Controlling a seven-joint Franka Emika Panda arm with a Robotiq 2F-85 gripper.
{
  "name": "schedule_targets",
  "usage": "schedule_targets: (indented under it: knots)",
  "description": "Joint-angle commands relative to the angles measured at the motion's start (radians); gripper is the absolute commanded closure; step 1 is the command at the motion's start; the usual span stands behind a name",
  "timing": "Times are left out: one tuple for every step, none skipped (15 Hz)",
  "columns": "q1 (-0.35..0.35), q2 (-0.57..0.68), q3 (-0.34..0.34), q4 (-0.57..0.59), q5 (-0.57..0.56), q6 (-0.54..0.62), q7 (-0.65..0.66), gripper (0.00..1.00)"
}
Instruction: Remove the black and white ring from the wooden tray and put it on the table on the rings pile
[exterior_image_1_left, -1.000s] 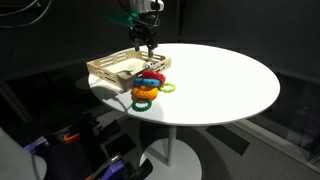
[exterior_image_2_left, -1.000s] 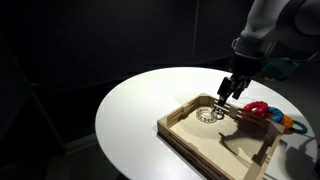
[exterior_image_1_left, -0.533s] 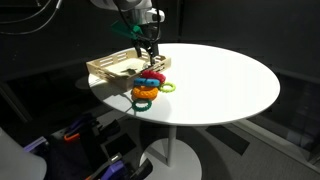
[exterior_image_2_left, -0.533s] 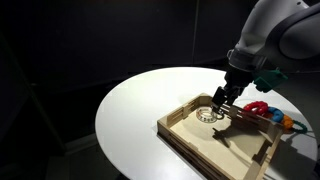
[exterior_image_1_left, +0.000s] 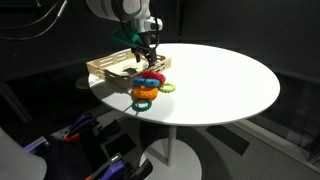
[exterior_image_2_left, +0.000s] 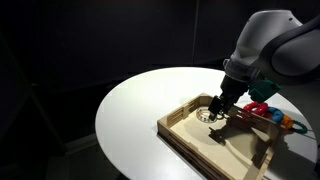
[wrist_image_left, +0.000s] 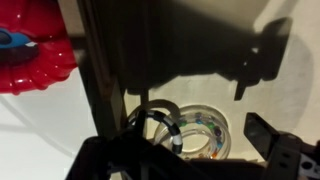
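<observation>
I see the black and white ring overlapping the clear ring between my open fingers, so next I shift my gripper and pinch only the black and white ring's rim (wrist_image_left: 175, 129).
The black and white ring (wrist_image_left: 173, 131) lies on the floor of the wooden tray (exterior_image_2_left: 190, 140), overlapping a clear ring with coloured beads (wrist_image_left: 213, 131). In an exterior view it shows as a pale ring (exterior_image_2_left: 206, 115) near the tray's far corner. My gripper (exterior_image_2_left: 215, 108) is open and low inside the tray, with its fingers on either side of the ring (wrist_image_left: 190, 150). In an exterior view the gripper (exterior_image_1_left: 147, 58) hangs over the tray (exterior_image_1_left: 108, 68). The rings pile (exterior_image_1_left: 148, 88) sits on the white table (exterior_image_1_left: 220, 85) beside the tray.
A red ring (wrist_image_left: 35, 55) with a blue one on it lies just outside the tray wall (wrist_image_left: 95, 70). The pile also shows in an exterior view (exterior_image_2_left: 268, 112) behind the arm. The room around the table is dark.
My gripper has come down from above the tray and now sits low inside it, over the black and white ring. The rings and tray have not moved.
</observation>
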Motion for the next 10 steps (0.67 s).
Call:
schedule_targets:
  knots:
    - [0.009,0.023,0.003,0.025,0.008,0.009,0.001,0.32]
    - [0.01,0.025,0.003,0.026,0.009,0.009,0.0,0.4]
    - [0.011,0.026,0.002,0.027,0.01,0.009,-0.001,0.49]
    - [0.01,0.025,0.002,0.028,0.01,0.007,-0.002,0.58]
    - [0.01,0.026,0.002,0.029,0.011,0.006,-0.003,0.65]
    - [0.009,0.026,0.002,0.031,0.012,0.007,-0.004,0.73]
    - [0.009,0.026,0.002,0.031,0.012,0.007,-0.003,0.82]
    - [0.009,0.025,0.001,0.031,0.011,0.007,-0.002,0.88]
    - [0.009,0.024,0.001,0.032,0.011,0.007,-0.002,0.84]
    - [0.008,0.024,0.001,0.032,0.012,0.007,-0.003,0.69]
